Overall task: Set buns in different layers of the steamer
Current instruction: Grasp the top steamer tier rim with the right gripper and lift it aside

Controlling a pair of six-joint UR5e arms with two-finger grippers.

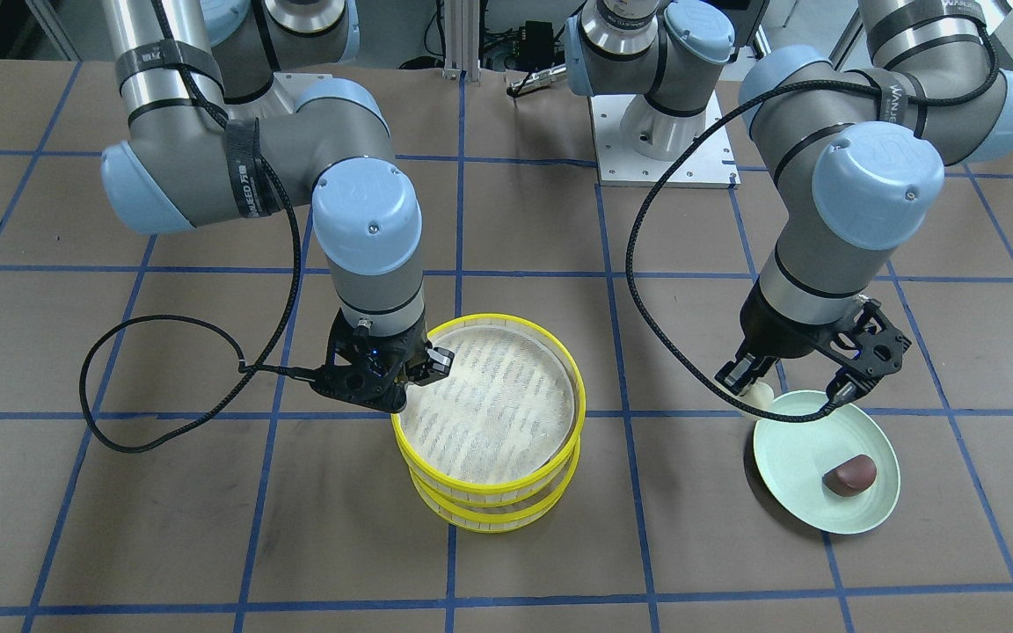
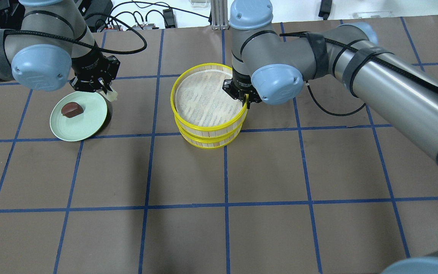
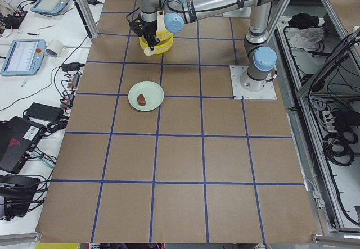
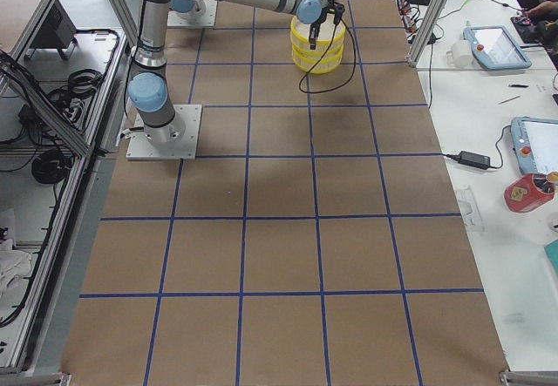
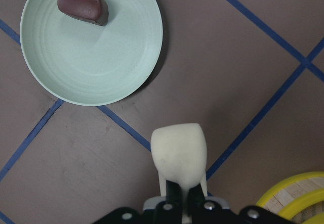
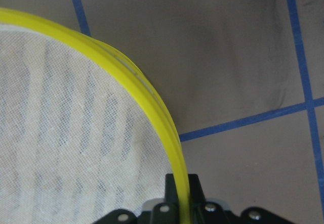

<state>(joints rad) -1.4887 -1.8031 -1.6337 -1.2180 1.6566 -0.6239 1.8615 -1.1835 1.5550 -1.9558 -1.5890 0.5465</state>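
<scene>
Next, my left gripper releases the cream-white bun inside the steamer layer (image 1: 521,413) below the top layer.
My left gripper (image 5: 179,179) is shut on the cream-white bun (image 5: 178,153) and holds it over the table just beside the pale green plate (image 5: 91,67). The bun also shows in the overhead view (image 2: 112,95). The dark reddish-brown bun (image 1: 849,475) lies on the plate (image 1: 792,453). The steamer (image 2: 207,131) is a stack of two yellow-rimmed layers with striped liners. My right gripper (image 6: 182,196) is shut on the rim of the top layer (image 6: 152,107), which sits slightly askew on the one below. The top liner (image 1: 489,404) holds nothing.
The brown table (image 2: 219,190) carries a blue tape grid. The two arm bases (image 1: 660,132) stand at the robot's side of the table. A black cable (image 1: 120,387) loops in the air beside the right arm.
</scene>
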